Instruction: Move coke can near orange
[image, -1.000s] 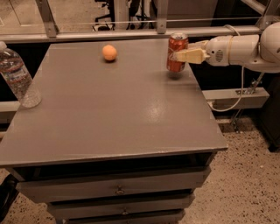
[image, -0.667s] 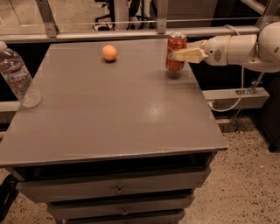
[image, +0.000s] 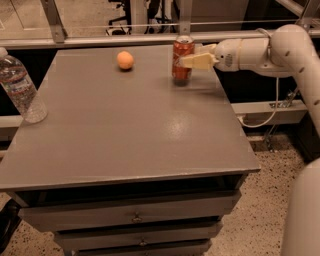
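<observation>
I should set the coke can on the table (image: 148, 72) close beside the orange, on the orange's side facing my gripper.
The coke can (image: 182, 57), red with a silver top, stands upright at the far right part of the grey table (image: 130, 135). My gripper (image: 188, 56) reaches in from the right and is shut on the can's right side, with its cream fingers (image: 198, 61) against it. I cannot tell whether the can's base touches the table. The orange (image: 125, 60) lies on the table to the left of the can, with a gap of about two can widths between them.
A clear plastic water bottle (image: 20, 86) stands at the table's left edge. My white arm (image: 280, 50) stretches over the right edge. A metal rail (image: 150, 37) runs behind the table. Drawers (image: 135, 217) sit below the front edge.
My gripper has moved left with the coke can in it, bringing the can closer to the orange. The orange and the bottle have not moved.
</observation>
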